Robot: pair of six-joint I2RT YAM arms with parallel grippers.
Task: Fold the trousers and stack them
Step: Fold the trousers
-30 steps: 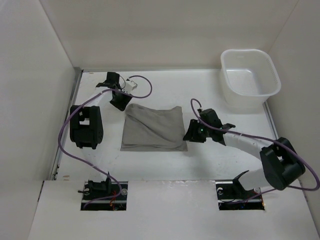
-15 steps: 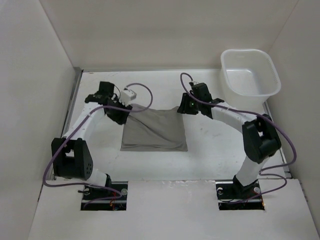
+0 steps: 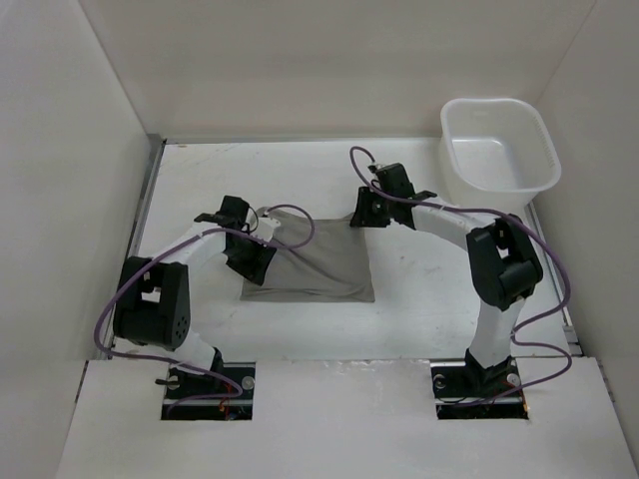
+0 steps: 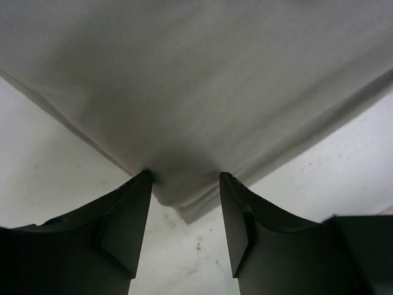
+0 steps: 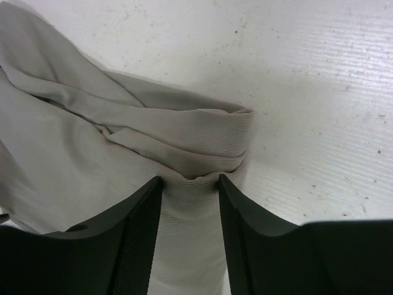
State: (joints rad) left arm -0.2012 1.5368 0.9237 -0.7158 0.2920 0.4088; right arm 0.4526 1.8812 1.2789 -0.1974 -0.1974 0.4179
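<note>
Next, my left gripper opens, backs off and takes the top layer's corner (image 3: 256,286), because the trousers' top layer stops short of the lower layer's near edge.
The grey-taupe trousers (image 3: 312,254) lie folded into a rough rectangle in the middle of the table. My left gripper (image 3: 252,261) is at their left edge. In the left wrist view a corner of the cloth (image 4: 184,196) bulges between the fingertips and touches them, and the gripper (image 4: 184,178) is still partly open and closing. My right gripper (image 3: 365,210) is at the far right corner. In the right wrist view the ribbed cloth (image 5: 190,203) is bunched and wrinkled between the fingers, so the gripper (image 5: 189,179) is shut on it.
A white plastic tub (image 3: 498,155) stands at the far right corner of the table. White walls enclose the table on the left, back and right. Purple cables (image 3: 300,222) loop from both wrists over the cloth's far edge.
My left gripper has moved from the trousers' far left corner toward me along the left edge. My right gripper came up to the far right corner and stayed there.
</note>
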